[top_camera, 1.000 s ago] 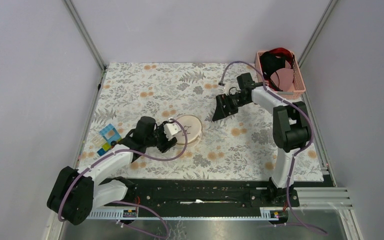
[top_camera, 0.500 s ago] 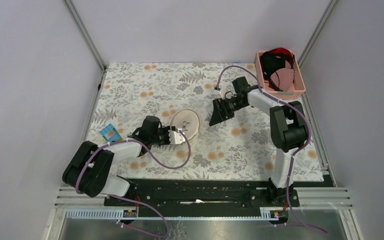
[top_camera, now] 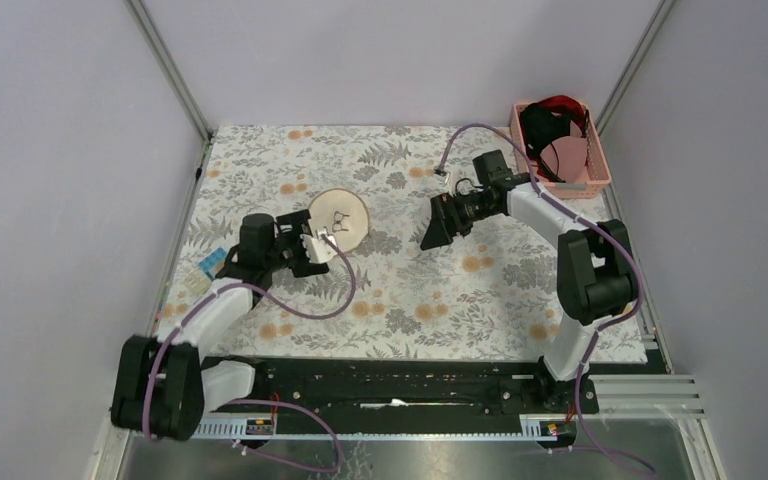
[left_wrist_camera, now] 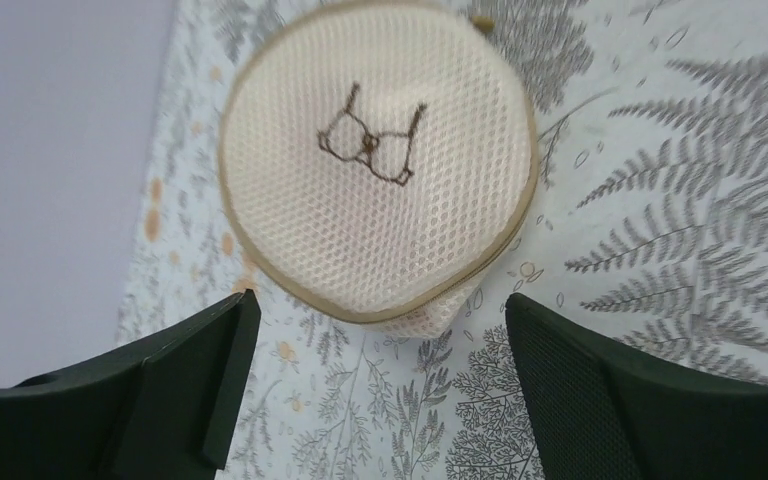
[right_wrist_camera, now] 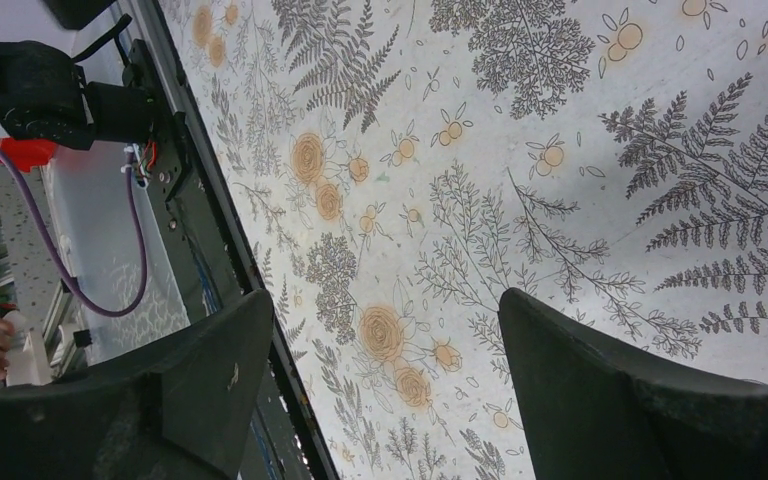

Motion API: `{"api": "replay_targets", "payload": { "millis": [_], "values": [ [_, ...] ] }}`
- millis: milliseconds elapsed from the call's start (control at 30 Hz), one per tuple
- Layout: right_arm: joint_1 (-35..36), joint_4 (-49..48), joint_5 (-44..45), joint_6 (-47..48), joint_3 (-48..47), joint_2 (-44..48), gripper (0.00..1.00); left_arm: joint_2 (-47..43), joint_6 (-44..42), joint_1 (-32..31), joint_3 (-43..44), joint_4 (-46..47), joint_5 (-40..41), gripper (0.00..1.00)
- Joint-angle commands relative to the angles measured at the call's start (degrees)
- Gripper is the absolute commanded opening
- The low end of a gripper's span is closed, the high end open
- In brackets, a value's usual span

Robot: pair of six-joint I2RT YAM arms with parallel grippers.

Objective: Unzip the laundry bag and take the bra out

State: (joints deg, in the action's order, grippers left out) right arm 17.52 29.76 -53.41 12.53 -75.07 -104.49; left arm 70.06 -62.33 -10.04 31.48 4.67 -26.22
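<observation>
The laundry bag's zip pull is lying away from my right gripper, so my left gripper needs to grip the bag's edge (left_wrist_camera: 510,235) and bring the zip pull over before it is unzipped.
The laundry bag (top_camera: 340,212), a round cream mesh case with a small dark bra drawing, lies flat on the floral cloth at centre left. In the left wrist view the laundry bag (left_wrist_camera: 380,160) fills the upper middle, and its tan zip band runs shut along the near edge. My left gripper (top_camera: 307,250) is open and empty just short of the bag's near edge; its fingers (left_wrist_camera: 200,370) stand wide apart on either side. The bra is hidden. My right gripper (top_camera: 437,228) is open and empty over bare cloth, well right of the bag; it also shows in the right wrist view (right_wrist_camera: 380,320).
A pink slatted basket (top_camera: 594,176) with black and red garments stands at the back right corner. A small blue and yellow item (top_camera: 210,264) lies by the left cloth edge under my left arm. The black rail (right_wrist_camera: 210,290) runs along the near table edge.
The bag has moved left and toward the back, from the middle of the cloth. My left arm swung left with it and its open gripper is now off the bag. My right gripper shifted only slightly.
</observation>
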Motion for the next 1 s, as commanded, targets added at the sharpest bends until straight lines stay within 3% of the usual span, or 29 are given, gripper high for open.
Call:
{"api": "replay_targets", "payload": {
  "millis": [0, 133, 267, 367, 533, 600, 767, 967],
  "values": [
    [0.25, -4.34, 0.51, -1.11, 1.76, 4.42, 0.9, -9.69, 1.22, -0.52, -3.86, -4.57, -7.48, 0.99],
    [0.25, -5.93, 1.93, -2.19, 1.47, 4.93, 0.9, -11.78, 5.18, -4.75, -6.37, -3.29, -5.46, 0.99],
    [0.11, -7.43, 4.01, -2.98, 1.33, 5.38, 0.9, -8.11, 15.54, -14.85, -6.42, 6.34, 5.4, 0.94],
    [-0.68, -8.24, 4.35, -5.14, 1.34, 5.18, 0.9, -1.63, 22.75, -23.48, -4.27, 13.33, 19.02, 0.89],
    [-2.86, -10.68, 5.38, -7.98, 2.38, 5.89, 0.9, 11.85, 25.22, -32.13, -0.22, 23.9, 39.82, 0.91],
    [-3.91, -10.97, 5.58, -8.41, 1.94, 5.81, 0.9, 17.47, 25.8, -33.02, 1.69, 27.02, 47.03, 0.91],
    [-6.0, -11.3, 6.09, -8.15, 1.33, 6.45, 0.91, 27.5, 19.79, -33.04, 3.21, 36.63, 54.5, 0.84],
    [-6.95, -11.37, 6.64, -6.91, 2.5, 7.83, 0.91, 31.08, 15.13, -32.93, 0.92, 41.03, 56.12, 0.74]
  ]
}}
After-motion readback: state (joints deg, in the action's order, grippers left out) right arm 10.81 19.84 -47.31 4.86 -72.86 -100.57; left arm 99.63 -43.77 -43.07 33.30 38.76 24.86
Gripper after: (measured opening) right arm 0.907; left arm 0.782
